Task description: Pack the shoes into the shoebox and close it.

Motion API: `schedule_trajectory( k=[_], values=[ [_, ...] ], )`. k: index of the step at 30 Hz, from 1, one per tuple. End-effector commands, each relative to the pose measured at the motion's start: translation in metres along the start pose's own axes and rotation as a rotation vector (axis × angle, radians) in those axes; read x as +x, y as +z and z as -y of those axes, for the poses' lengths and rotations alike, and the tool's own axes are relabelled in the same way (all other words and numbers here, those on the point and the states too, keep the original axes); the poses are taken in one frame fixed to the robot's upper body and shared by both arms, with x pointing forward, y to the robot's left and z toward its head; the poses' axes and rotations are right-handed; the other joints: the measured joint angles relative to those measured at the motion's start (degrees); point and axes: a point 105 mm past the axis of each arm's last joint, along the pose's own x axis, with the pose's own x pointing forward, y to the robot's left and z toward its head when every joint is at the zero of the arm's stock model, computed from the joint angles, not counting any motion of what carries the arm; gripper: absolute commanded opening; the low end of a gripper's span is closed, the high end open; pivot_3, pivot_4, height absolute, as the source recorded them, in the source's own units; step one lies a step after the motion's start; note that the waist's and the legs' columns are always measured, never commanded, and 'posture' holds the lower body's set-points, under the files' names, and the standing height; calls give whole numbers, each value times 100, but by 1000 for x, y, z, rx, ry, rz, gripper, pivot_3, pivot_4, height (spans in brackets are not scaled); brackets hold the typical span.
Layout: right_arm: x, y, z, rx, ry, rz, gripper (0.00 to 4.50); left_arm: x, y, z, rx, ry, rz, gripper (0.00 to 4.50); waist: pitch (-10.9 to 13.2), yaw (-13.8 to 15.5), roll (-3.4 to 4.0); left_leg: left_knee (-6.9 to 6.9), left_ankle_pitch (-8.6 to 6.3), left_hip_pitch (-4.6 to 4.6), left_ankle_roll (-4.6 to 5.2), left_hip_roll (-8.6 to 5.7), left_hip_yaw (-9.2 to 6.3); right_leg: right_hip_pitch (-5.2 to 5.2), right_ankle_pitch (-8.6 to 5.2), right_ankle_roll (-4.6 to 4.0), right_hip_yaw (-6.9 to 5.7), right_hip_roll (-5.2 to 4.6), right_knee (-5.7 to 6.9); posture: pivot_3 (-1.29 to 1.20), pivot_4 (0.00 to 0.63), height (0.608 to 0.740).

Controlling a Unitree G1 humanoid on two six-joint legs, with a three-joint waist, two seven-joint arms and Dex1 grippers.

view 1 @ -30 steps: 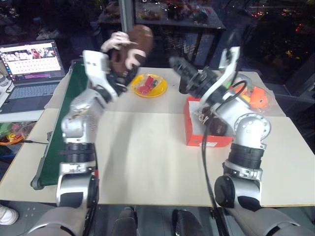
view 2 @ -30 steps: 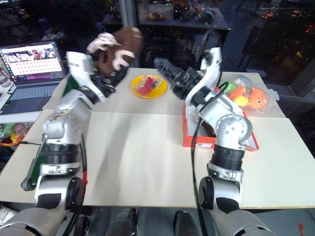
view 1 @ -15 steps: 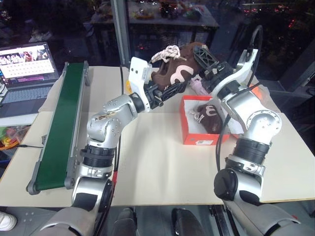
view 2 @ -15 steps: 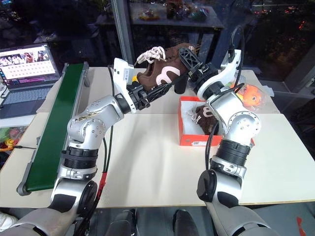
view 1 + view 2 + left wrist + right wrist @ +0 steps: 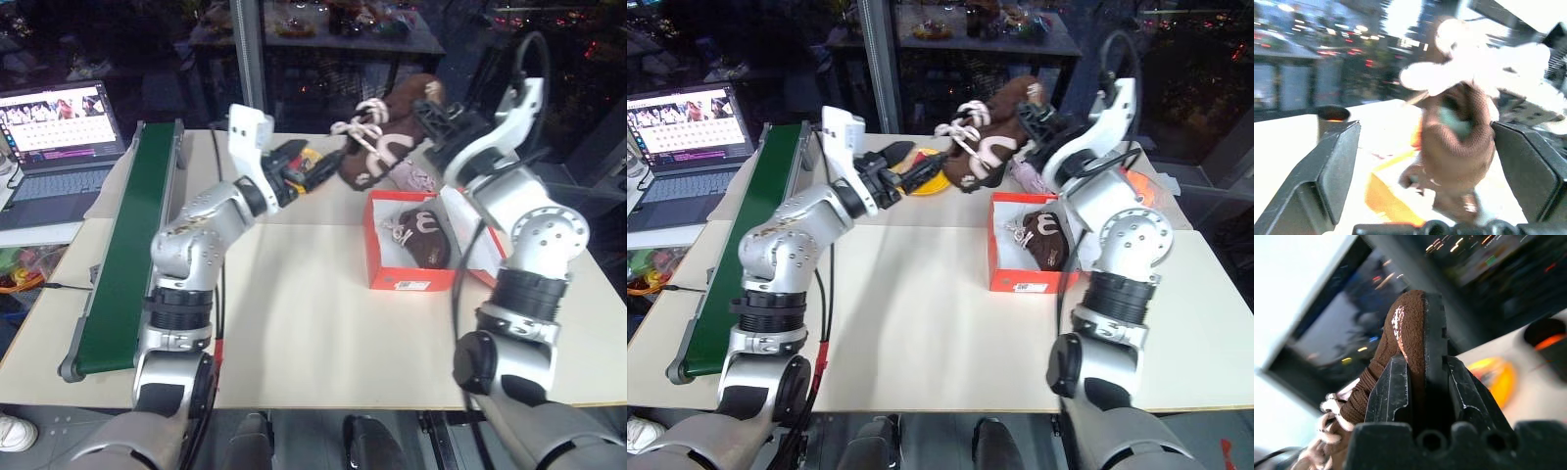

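My right gripper needs to release the dark brown shoe in the orange-red shoebox (image 5: 394, 259) next to the other shoe, on the conveyor side. The dark brown shoe hangs above the table's far side.
A dark brown shoe (image 5: 390, 137) with cream-pink laces hangs in the air above the far side of the table. My right gripper (image 5: 438, 115) is shut on its toe end, and the right wrist view shows both fingers (image 5: 1392, 390) clamped on the sole and toe (image 5: 1411, 333). My left gripper (image 5: 306, 168) stands open just left of the shoe's heel end, not holding it; its fingers (image 5: 1334, 164) are spread wide with the shoe (image 5: 1457, 142) ahead of them. The orange-red shoebox (image 5: 409, 282) sits open on the table with the other shoe (image 5: 423, 233) lying inside.
A green conveyor belt (image 5: 127, 245) runs along the table's left edge, with a laptop (image 5: 59, 117) beyond it. A yellow plate (image 5: 933, 180) lies behind my left gripper. A small pink plush toy (image 5: 413, 178) sits behind the box, and orange toys (image 5: 1138, 186) lie at the far right.
The left gripper let go of the shoe, opened wide and drew back to the left. The right gripper shut on the shoe's toe, above the back of the box.
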Motion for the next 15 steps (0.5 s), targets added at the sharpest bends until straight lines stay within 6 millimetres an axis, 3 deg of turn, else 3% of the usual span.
schedule_trajectory(
  k=[1, 6, 15],
  values=[
    [-2, 5, 13, -411, -30, -72, 386, -12, 6, -29, 56, 142, 11, 4500, 1, -1, 2, 0, 0, 0, 0, 0, 0, -1, 0, 0, 0, 0, -1, 0, 150, 736],
    [-10, -28, 41, -472, -37, -234, 386, -16, 0, -29, 54, 163, -7, 4500, 2, -10, 0, 0, -1, 1, 2, 0, 0, 1, -1, 1, 2, 0, -5, 0, 150, 736],
    [-20, -77, 53, -473, -1, -389, 386, -16, 0, -21, 54, 156, -4, 4500, 3, -2, 2, 4, -1, -1, 1, -1, 0, 0, 1, 3, 2, 0, -2, 0, 150, 736]
  ],
)
